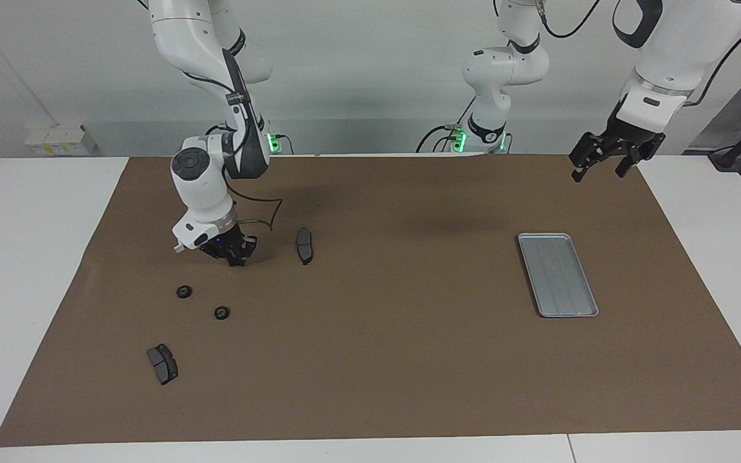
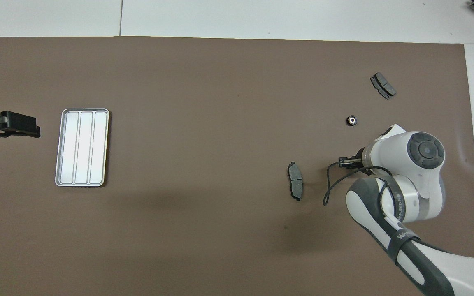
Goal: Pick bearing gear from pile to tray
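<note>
My right gripper is going to put the bearing gear on the brown mat (image 2: 208,166) between the silver tray and the nearer brake pad.
The pile is a loose scatter at the right arm's end of the brown mat. It has two small black rings (image 1: 184,291) (image 1: 221,313) and two dark grey brake-pad pieces (image 1: 305,245) (image 1: 162,364). Only one ring (image 2: 351,120) shows in the overhead view; the right arm covers the other. Only the tip of a white bracket is in view, beside the right arm's wrist. My right gripper (image 1: 237,256) hangs low over the mat beside the nearer brake pad (image 2: 295,181). The silver tray (image 1: 557,274) (image 2: 82,147) lies empty toward the left arm's end. My left gripper (image 1: 600,172) (image 2: 15,126) waits open in the air beside the tray.
The brown mat (image 1: 396,360) covers most of the white table. A black cable (image 2: 335,181) loops from the right wrist over the mat beside the nearer brake pad.
</note>
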Controlling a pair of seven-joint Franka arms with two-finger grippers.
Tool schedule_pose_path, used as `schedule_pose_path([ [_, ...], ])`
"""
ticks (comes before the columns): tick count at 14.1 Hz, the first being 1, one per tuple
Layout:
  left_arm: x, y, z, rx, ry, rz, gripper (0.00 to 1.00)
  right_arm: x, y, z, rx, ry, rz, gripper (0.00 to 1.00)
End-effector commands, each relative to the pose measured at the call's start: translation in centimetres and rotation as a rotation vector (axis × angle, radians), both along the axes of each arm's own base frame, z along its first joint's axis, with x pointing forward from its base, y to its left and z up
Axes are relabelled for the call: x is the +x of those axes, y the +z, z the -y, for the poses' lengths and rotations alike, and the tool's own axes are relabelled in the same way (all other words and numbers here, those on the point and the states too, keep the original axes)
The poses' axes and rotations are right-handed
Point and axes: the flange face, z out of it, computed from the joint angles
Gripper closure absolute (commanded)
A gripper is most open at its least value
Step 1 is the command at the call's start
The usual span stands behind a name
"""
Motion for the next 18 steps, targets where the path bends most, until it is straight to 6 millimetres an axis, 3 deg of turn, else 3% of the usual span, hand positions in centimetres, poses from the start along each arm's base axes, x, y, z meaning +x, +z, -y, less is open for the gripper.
schedule_pose_path([
  [1, -1.0, 0.2, -0.3, 0.020, 0.003, 0.000, 0.00, 0.0, 2.1, -0.1, 0.022, -0.003, 0.049, 1.00],
  [2, -1.0, 0.2, -0.4, 0.019, 0.005, 0.000, 0.00, 0.1, 2.8, -0.5, 0.025, -0.018, 0.063, 1.00],
  [5, -1.0, 0.2, -0.4, 0.020, 0.005, -0.002, 0.00, 0.8, 5.0, -6.7, 0.044, -0.076, 0.076, 1.00],
  [7, -1.0, 0.2, -0.4, 0.020, 0.005, 0.000, 0.00, 0.3, 5.1, -9.6, 0.057, -0.125, 0.084, 1.00],
  [11, -1.0, 0.2, -0.4, 0.020, 0.005, 0.000, 0.00, -0.5, 5.2, -19.4, 0.092, -0.193, 0.091, 1.00],
  [18, -1.0, 0.2, -0.4, 0.018, 0.005, 0.000, 0.00, -0.2, 6.6, -29.9, 0.159, -0.277, 0.121, 1.00],
])
